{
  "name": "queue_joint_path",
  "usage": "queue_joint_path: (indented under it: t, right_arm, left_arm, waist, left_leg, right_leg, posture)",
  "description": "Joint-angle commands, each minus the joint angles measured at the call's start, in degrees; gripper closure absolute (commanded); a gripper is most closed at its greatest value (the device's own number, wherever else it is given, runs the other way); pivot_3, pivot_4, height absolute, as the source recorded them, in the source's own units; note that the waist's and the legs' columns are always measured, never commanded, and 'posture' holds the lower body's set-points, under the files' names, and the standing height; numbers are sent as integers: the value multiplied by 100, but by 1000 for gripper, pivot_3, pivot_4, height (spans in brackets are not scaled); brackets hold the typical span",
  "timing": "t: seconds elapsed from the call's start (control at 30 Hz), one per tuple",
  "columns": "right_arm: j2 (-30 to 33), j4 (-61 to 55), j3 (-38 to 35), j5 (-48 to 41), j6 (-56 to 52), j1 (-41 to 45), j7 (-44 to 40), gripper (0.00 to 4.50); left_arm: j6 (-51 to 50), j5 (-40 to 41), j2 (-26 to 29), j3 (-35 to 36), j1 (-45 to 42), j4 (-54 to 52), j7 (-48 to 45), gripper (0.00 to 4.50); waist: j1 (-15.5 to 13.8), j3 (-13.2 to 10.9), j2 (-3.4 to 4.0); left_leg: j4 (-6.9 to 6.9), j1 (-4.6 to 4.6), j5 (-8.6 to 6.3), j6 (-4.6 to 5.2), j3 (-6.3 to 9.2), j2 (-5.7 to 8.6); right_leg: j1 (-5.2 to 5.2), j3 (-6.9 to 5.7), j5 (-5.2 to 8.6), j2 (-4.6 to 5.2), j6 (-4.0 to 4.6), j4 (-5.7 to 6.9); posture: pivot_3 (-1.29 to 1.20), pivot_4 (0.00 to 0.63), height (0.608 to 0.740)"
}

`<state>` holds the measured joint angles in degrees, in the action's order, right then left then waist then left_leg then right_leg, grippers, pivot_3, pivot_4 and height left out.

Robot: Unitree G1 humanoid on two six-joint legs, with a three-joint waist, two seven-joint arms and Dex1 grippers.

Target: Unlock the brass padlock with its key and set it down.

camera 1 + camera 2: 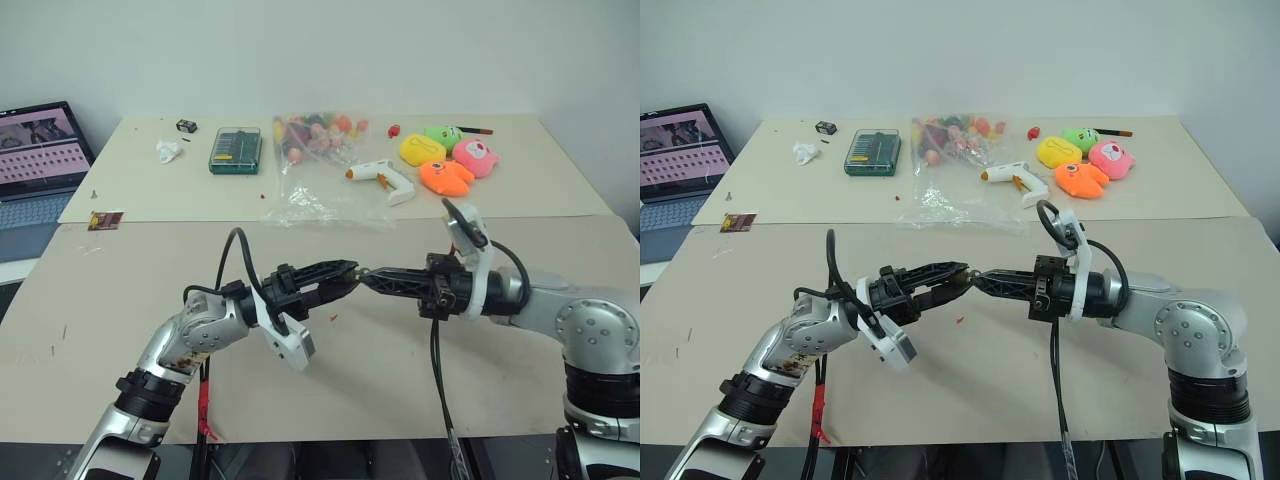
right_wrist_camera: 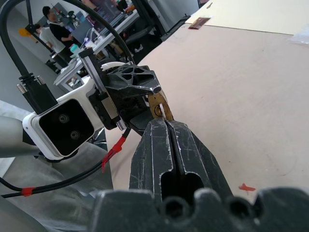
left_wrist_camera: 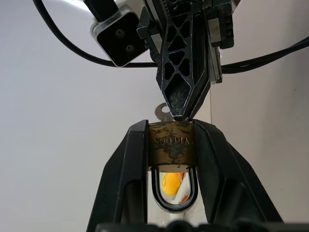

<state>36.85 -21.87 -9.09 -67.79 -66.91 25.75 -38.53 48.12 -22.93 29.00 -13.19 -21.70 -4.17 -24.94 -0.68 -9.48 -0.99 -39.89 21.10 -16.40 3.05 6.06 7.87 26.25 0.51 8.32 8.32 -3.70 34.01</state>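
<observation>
The padlock's shackle points back inside the robot's left gripper, so the right gripper will take the padlock's body [image 3: 172, 146] and free the left gripper to pull the shackle.
The brass padlock [image 3: 171, 145] is clamped between the two fingers of my left gripper [image 1: 345, 270], held above the table's middle. Its silver shackle [image 3: 172, 193] points back toward the left wrist. The key [image 3: 163, 112] sticks out of the padlock's far end, only its silver head showing. My right gripper [image 1: 368, 276] comes in level from the right and meets the left tip to tip. Its fingers [image 2: 166, 126] are shut on the key's head [image 2: 164, 114], right against the padlock [image 2: 155, 101].
A small red scrap [image 1: 334, 318] lies on the table below the grippers. At the back are a green screwdriver set [image 1: 236, 148], a plastic bag of colourful bits [image 1: 315, 150], a glue gun [image 1: 385, 177] and plush toys [image 1: 450, 160]. A laptop [image 1: 35, 150] stands far left.
</observation>
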Motion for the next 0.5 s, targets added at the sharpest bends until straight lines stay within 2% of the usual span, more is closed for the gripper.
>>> queue_joint_path:
  t: [0.03,0.33,0.5]
  right_arm:
    - [91,-40,-150,-129,110,137,-45,4472]
    - [83,-1,-178,-238,85,169,5,4472]
    - [82,46,-183,-452,-35,163,158,4472]
  left_arm:
    - [-33,109,4,-61,-87,-182,-9,3635]
    - [-76,47,14,-86,-115,-198,-3,3635]
    - [424,-665,67,108,-249,-146,450,3635]
  waist:
    - [-1,0,0]
    - [0,0,0]
    - [0,0,0]
  left_leg:
    - [0,0,0,0,0,0]
    - [0,0,0,1,0,0]
    - [0,0,0,1,0,0]
  right_leg:
    - [0,0,0,0,0,0]
    - [0,0,0,0,0,0]
    - [0,0,0,0,0,0]
  posture:
    - [0,150,740]
    - [0,150,740]
    - [0,150,740]
